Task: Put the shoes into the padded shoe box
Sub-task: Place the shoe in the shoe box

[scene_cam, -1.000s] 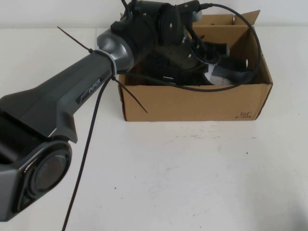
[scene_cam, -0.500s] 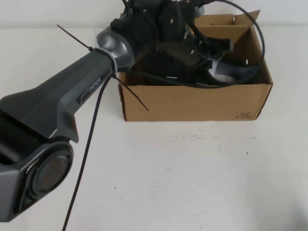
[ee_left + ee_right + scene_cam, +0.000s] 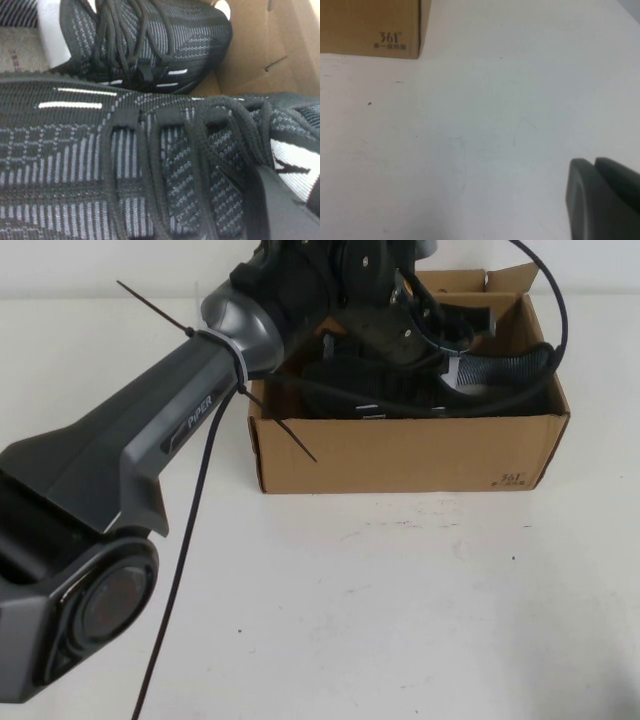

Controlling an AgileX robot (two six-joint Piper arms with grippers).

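Observation:
Next, my left gripper lets go of the black knit shoe between the other shoe and the box's near side (image 3: 422, 395).
The brown cardboard shoe box (image 3: 400, 455) stands open at the far middle of the table. Both black knit shoes are inside it. One shoe (image 3: 345, 380) lies along the far wall. My left arm reaches over the box, and its gripper (image 3: 440, 335) is shut on the collar of the other shoe (image 3: 500, 368), whose ribbed collar lining tilts up at the box's right end. In the left wrist view, one finger (image 3: 282, 210) rests by the held shoe's (image 3: 100, 165) white lining, with the second shoe (image 3: 165, 40) beyond. My right gripper (image 3: 594, 167) rests shut on bare table, off the box's printed corner (image 3: 370, 25).
The left arm's forearm (image 3: 150, 440) and its black cable (image 3: 185, 540) cross the table's left side. White patches show on the shoes in the box. The box flaps (image 3: 510, 280) stand up at the far right.
The left gripper has lifted and shifted to the right inside the box. The held shoe's ribbed collar lining has risen with it toward the right wall.

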